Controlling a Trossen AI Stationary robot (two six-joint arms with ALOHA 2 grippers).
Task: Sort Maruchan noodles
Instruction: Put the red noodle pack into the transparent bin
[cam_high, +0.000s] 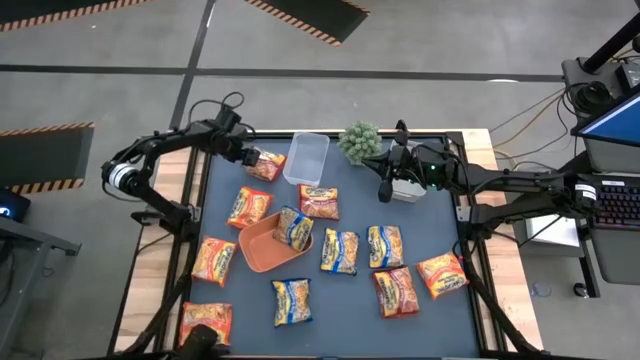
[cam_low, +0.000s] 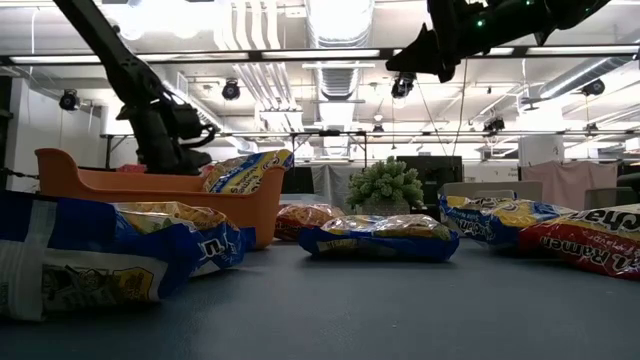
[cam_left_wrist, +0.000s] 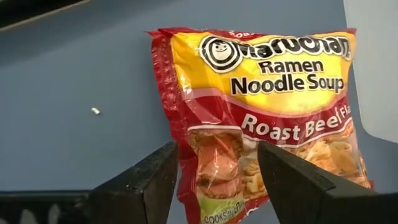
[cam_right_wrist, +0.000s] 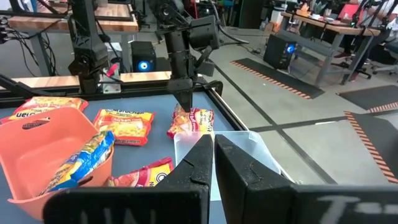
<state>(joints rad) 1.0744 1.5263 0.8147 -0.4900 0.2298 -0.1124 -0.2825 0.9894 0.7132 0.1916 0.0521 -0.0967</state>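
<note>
The fingers of my left gripper span only the Roast Beef packet's red end, so they should open wider and pinch across the packet's middle (cam_left_wrist: 264, 118).
Maruchan noodle packets lie flat across the blue table: red-orange ones such as (cam_high: 319, 201), and yellow-blue ones such as (cam_high: 292, 301). My left gripper (cam_high: 248, 155) (cam_left_wrist: 217, 149) is open at the far left, pointing down over a red Roast Beef packet (cam_high: 266, 164) (cam_left_wrist: 267, 93) (cam_right_wrist: 193, 123). That packet lies beside the clear tub (cam_high: 306, 157). One finger is at the packet's long edge and the other is over its face. My right gripper (cam_high: 384, 192) (cam_right_wrist: 213, 146) is shut and empty, high over the table's far middle. My left gripper comes from above onto the Roast Beef packet's lower end (cam_left_wrist: 214, 168), which lies on the table. I cannot tell whether the fingertips touch it.
An orange tray (cam_high: 258, 248) in mid-table holds one yellow-blue packet (cam_high: 295, 228). A small green plant (cam_high: 360, 142) and a pale block (cam_high: 408, 188) stand at the far edge near my right gripper. Packets fill the near half. Open table lies at the far left corner.
</note>
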